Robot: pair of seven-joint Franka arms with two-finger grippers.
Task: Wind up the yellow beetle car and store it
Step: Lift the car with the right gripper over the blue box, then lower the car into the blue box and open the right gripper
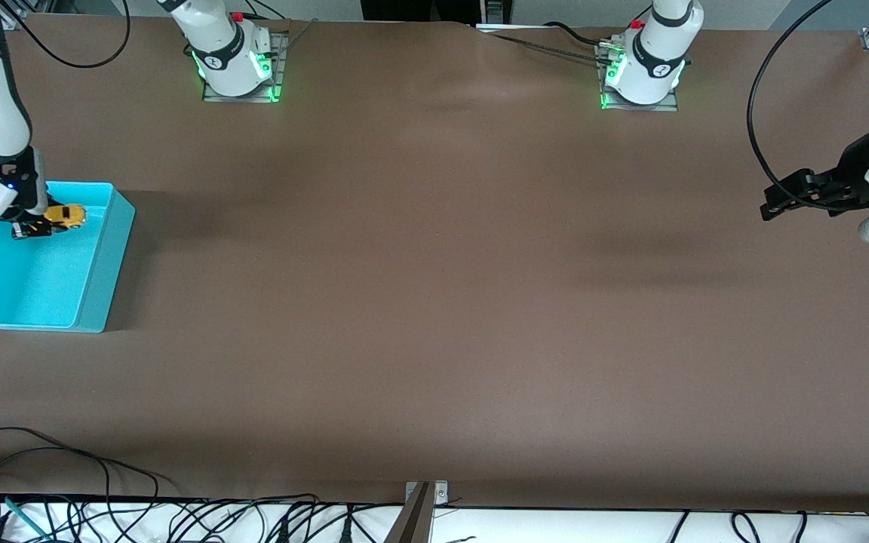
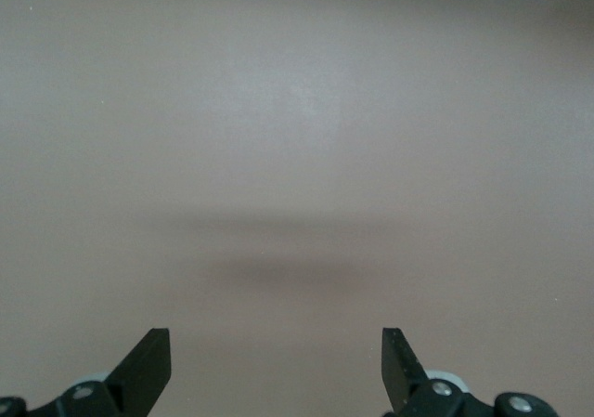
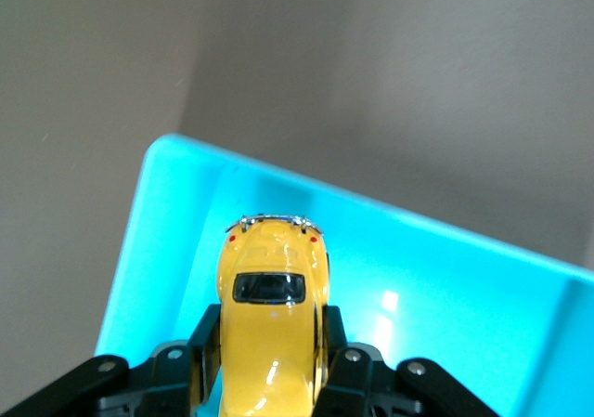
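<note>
Next, my right gripper releases the yellow beetle car on the turquoise bin's bottom (image 1: 69,235) (image 3: 263,304), toward the end closest to the arm bases.
The yellow beetle car (image 1: 65,216) is held in my right gripper (image 1: 48,223) over the inside of the turquoise bin (image 1: 95,290) at the right arm's end of the table. In the right wrist view the car (image 3: 272,315) sits between the two black fingers (image 3: 206,347), which press on its sides, with the bin's floor (image 3: 436,315) below it. My left gripper (image 1: 770,204) is open and empty, up over bare table at the left arm's end; its fingertips (image 2: 148,361) stand wide apart in the left wrist view.
The brown table (image 1: 434,302) spans the view. Cables (image 1: 65,483) lie along the table edge nearest the front camera. The two arm bases (image 1: 234,64) stand on the edge farthest from it.
</note>
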